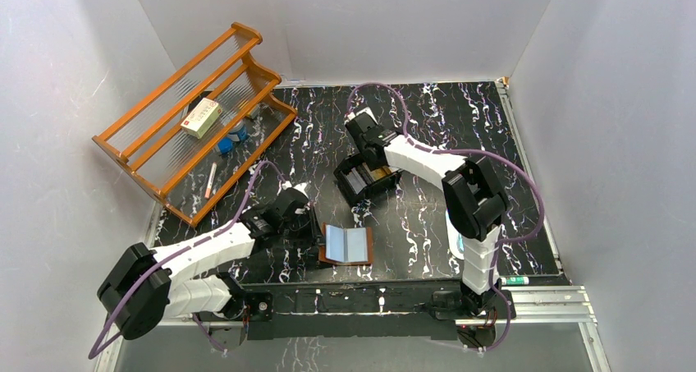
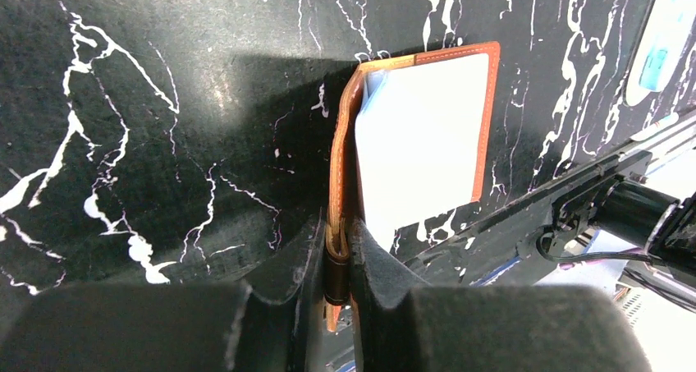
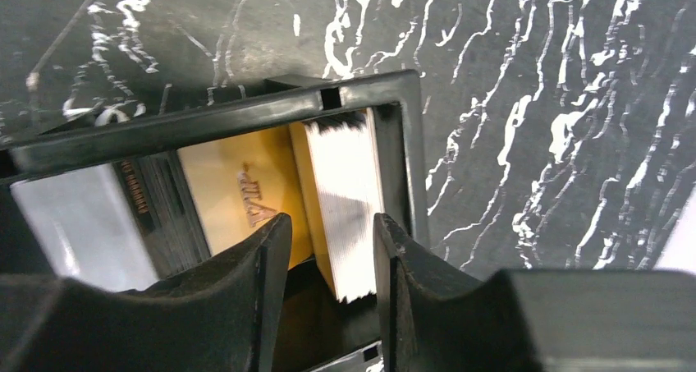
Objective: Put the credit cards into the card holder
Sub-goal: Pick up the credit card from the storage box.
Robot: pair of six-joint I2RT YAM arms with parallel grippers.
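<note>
The card holder's cover stands steeply in the left gripper, so that gripper should open, let the cover settle flatter and pinch its leather edge (image 2: 335,214) before putting cards in.
The brown leather card holder (image 1: 346,245) lies open near the front edge of the table, its pale blue sleeves facing up. My left gripper (image 1: 316,228) is at its left side. In the left wrist view that gripper (image 2: 338,232) is shut on the card holder's (image 2: 423,134) folded leather edge. The credit cards stand in a black tray (image 1: 365,179) at mid-table. My right gripper (image 1: 371,168) hangs over it. In the right wrist view its jaws (image 3: 332,224) are open around a white stack of cards (image 3: 345,199). A gold card (image 3: 238,191) and grey-silver cards (image 3: 78,224) stand further left.
An orange wooden rack (image 1: 197,117) leans at the back left with a white box (image 1: 201,116) and small items on it. A white-and-blue packet (image 2: 661,43) lies right of the card holder. White walls close in the table on three sides. The tray's rim (image 3: 205,121) surrounds the cards.
</note>
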